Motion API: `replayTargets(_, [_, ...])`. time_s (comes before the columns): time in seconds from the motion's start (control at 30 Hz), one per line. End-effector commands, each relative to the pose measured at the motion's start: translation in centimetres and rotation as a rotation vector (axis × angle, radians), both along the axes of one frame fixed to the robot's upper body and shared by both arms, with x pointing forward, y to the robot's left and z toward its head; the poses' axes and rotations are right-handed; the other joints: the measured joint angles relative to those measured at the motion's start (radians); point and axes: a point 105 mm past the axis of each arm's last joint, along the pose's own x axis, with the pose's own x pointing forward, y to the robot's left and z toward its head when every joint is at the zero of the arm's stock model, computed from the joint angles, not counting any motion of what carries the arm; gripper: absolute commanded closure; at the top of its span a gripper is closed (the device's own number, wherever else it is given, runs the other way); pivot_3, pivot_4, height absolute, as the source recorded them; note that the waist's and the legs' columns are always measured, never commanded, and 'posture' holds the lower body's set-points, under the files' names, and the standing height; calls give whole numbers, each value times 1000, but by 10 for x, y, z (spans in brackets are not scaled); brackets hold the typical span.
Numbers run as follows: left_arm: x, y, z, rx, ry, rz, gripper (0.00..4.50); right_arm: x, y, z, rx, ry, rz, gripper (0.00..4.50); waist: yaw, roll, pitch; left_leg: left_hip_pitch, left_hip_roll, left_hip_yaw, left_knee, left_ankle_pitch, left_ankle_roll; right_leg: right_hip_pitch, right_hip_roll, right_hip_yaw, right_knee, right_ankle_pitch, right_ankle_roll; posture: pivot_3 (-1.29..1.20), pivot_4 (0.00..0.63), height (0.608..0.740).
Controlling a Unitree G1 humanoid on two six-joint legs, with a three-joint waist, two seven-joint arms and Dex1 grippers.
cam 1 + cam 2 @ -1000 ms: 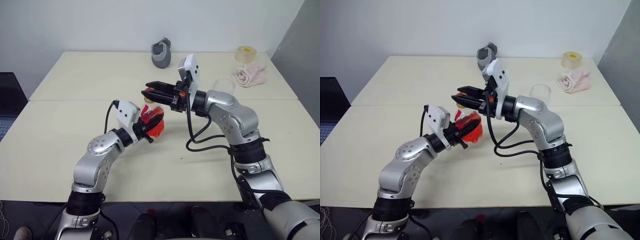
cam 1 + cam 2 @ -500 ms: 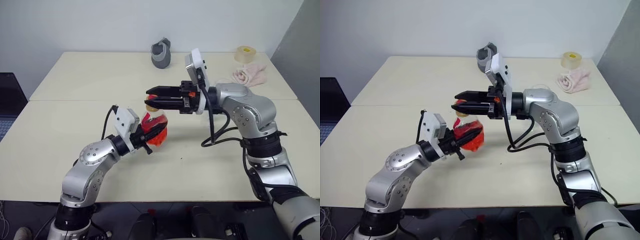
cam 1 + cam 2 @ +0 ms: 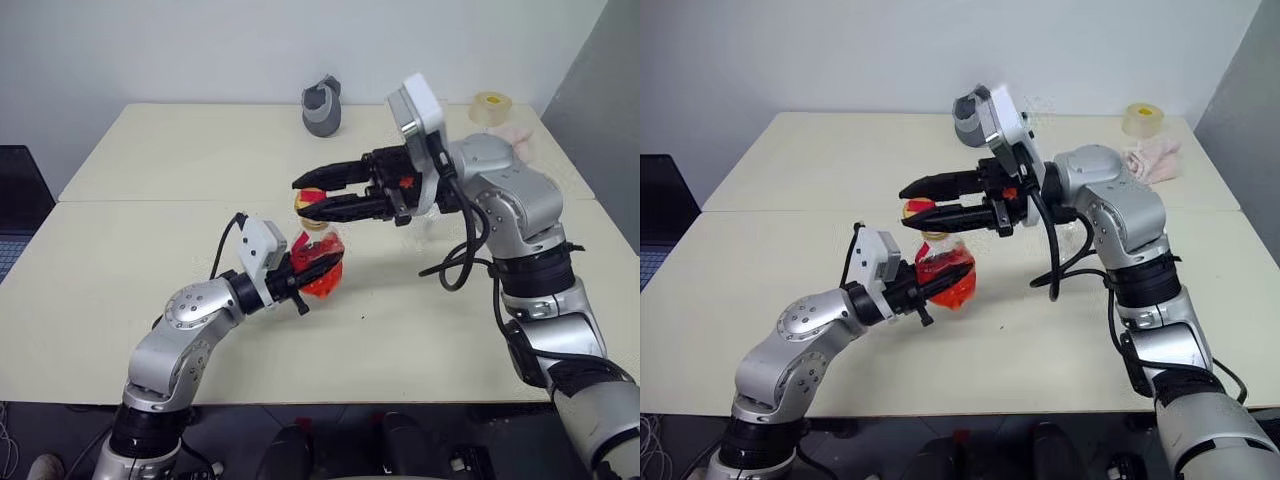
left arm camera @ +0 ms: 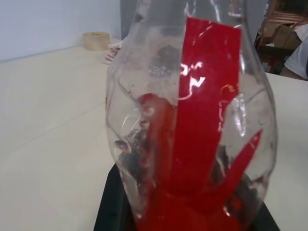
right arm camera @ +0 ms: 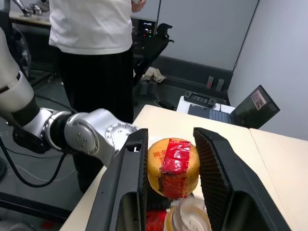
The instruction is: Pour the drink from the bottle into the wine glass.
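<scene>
My right gripper should put the cap down on the bare table (image 3: 439, 285) just in front of the wine glass. The cap is now just above the bottle's neck.
The bottle (image 3: 320, 268), small and clear with a red label, stands a little above the table with red drink (image 4: 192, 211) in its lower part. My left gripper (image 3: 318, 272) is shut on its body from the side. Its yellowish cap (image 5: 173, 167) with a red sticker sits between the fingers of my right gripper (image 3: 300, 198), which is shut on it, level, just above the bottle's neck (image 5: 188, 215). The cap looks lifted clear of the neck. The wine glass (image 3: 1076, 236) stands behind my right forearm, which hides most of it.
A grey object (image 3: 322, 105) sits at the table's far edge. A yellowish tape roll (image 3: 489, 107) and a pink cloth (image 3: 515, 135) lie at the far right. A laptop (image 3: 15, 200) is off the table's left side. A person (image 5: 91, 43) stands beyond it.
My right gripper has risen and drawn back with the cap while its wrist turned; the cap now sits above the neck. The left gripper has pulled the bottle slightly toward me.
</scene>
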Motion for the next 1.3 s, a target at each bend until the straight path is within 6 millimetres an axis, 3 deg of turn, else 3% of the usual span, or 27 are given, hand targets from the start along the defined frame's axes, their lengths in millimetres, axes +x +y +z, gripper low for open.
replayTargets(0.03, [-4,-1,11,-12,-56,-6,3601,5,-8,20,55,143,-42,3355,1,0,0,0,0,0,0,0,0,0,-1,0,0,0,0,0,150,740])
replayTargets(0.2, [-4,1,12,-16,-60,10,3601,5,-24,16,59,197,-130,3355,6,0,0,0,-1,0,0,0,0,0,-2,0,0,0,0,0,150,740])
replayTargets(0.33, [-7,4,10,-20,-54,28,3601,-9,-44,-8,43,220,-265,3355,17,0,0,-1,-1,0,0,0,0,0,-2,0,-1,0,0,0,150,740])
replayTargets(0.43, [-10,5,8,-22,-45,27,3601,-14,-63,-40,27,232,-457,3355,20,0,0,-1,-1,1,0,0,1,0,-3,0,0,0,0,0,150,740])
replayTargets(0.63, [-10,-1,7,-32,-35,-3,3601,9,-122,-115,14,171,-1141,3355,22,-1,0,0,-2,2,0,0,1,2,-2,0,0,0,1,0,150,740])
replayTargets(0.8, [-8,-8,9,-30,-40,-40,3601,22,-161,-167,26,253,-1496,3355,15,-1,0,3,0,7,0,0,0,3,4,2,0,0,1,0,150,740])
replayTargets(0.93, [-3,-10,12,-27,-50,-51,3601,25,-164,-201,8,298,-1589,3355,17,-1,0,3,1,9,-1,0,0,3,5,2,0,0,1,0,150,740])
replayTargets(1.07, [-1,-9,15,-30,-60,-42,3601,20,-159,-220,-15,351,-1623,3355,16,-1,0,4,1,9,-1,0,0,3,5,3,0,0,1,0,150,740])
replayTargets(1.2, [0,-5,14,-32,-56,-12,3601,16,-157,-223,-52,328,-1603,2048,16,0,0,4,1,9,-1,0,0,4,5,2,0,0,1,0,150,740])
replayTargets(1.3, [0,-2,12,-38,-50,15,3601,19,-164,-211,-42,290,-1605,986,17,-1,0,5,1,9,-1,0,0,5,5,3,0,0,1,0,150,740])
